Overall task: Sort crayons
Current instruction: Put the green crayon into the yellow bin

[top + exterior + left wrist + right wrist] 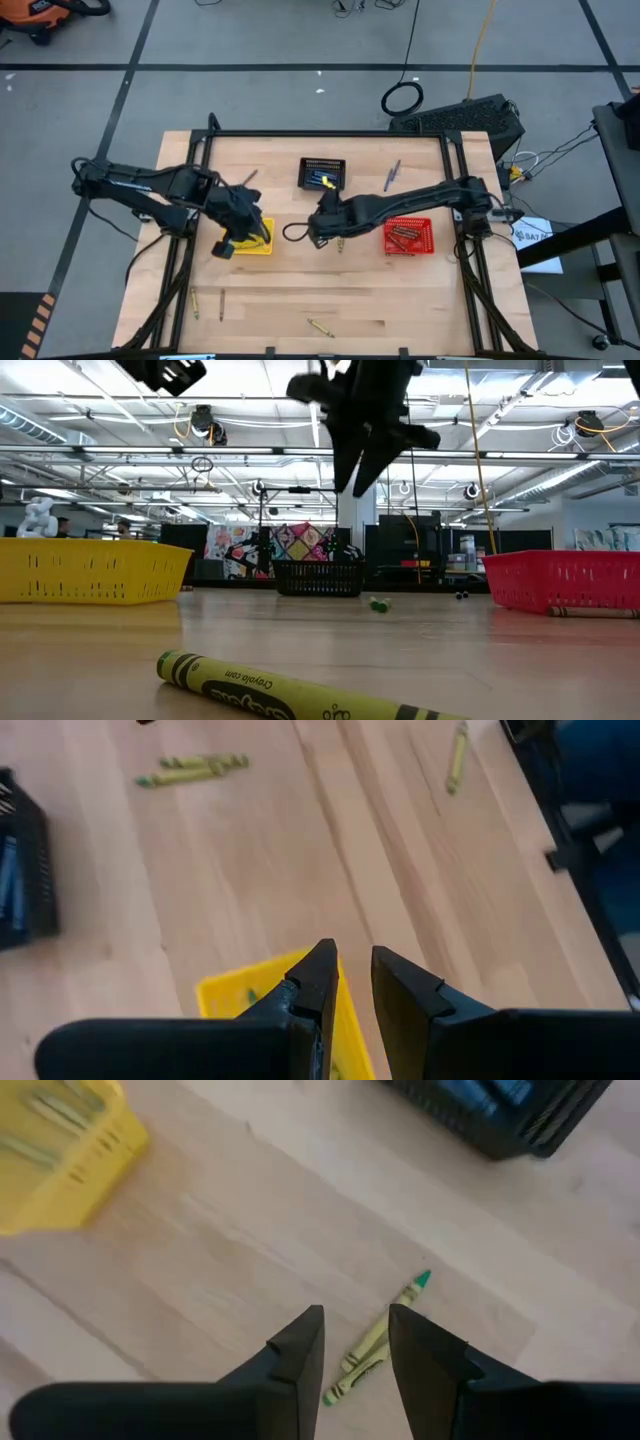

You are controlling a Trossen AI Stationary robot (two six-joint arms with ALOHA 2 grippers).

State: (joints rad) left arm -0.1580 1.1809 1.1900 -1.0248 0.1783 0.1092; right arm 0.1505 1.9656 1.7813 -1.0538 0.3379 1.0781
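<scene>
The robot's right gripper needs to next close on the middle of a yellow-green crayon (pixel 340 244) (pixel 377 1337), from the pair lying between the yellow basket and the red basket.
Two yellow-green crayons (pixel 372 1348) lie side by side on the wooden table, and my right gripper (pixel 357 1315) hangs open just above them, touching nothing. From overhead, that gripper (pixel 322 237) is at mid-table, with the pair (pixel 340 243) beside it. My left gripper (pixel 355 955) is open and empty over the yellow basket (pixel 255 995), which holds several crayons (pixel 262 235). More crayons lie loose: one near the front edge (pixel 320 328), two at the front left (pixel 194 303), two by the far side (pixel 392 175).
A black basket (pixel 322 173) with blue pieces stands at the far middle. A red basket (pixel 408 236) with brown-red crayons sits right of centre. A yellow-green crayon (pixel 290 695) lies close before the low camera. Black frame rails (pixel 455 190) border the table.
</scene>
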